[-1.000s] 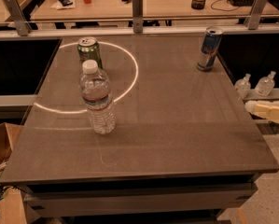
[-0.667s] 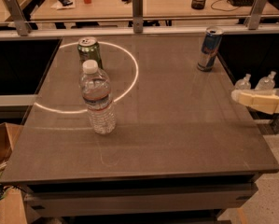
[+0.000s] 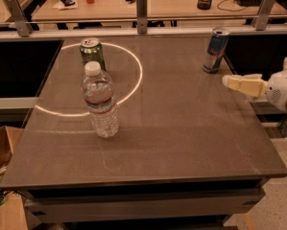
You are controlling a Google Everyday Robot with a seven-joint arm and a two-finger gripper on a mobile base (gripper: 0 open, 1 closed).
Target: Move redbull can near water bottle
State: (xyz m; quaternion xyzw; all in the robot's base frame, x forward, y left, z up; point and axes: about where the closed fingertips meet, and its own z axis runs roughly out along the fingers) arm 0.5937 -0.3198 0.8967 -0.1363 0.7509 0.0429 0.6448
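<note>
I should next move my gripper to the redbull can's middle [image 3: 215,51] and close it there, because the can needs to move near the water bottle.
The redbull can [image 3: 215,50] stands upright near the table's far right corner. The water bottle [image 3: 100,101] stands upright on the left half of the table, just in front of a ring of light. My gripper [image 3: 229,82] comes in from the right edge, over the table's right side, a little in front of and to the right of the redbull can and apart from it. It holds nothing.
A green can [image 3: 92,52] stands just behind the water bottle. The grey table [image 3: 181,138] has a metal rail [image 3: 142,18] along its far edge. A cardboard box [image 3: 1,147] sits on the floor at the left.
My gripper has moved left and toward the back from the right edge, further over the table and closer to the redbull can. The cans and bottle have not moved.
</note>
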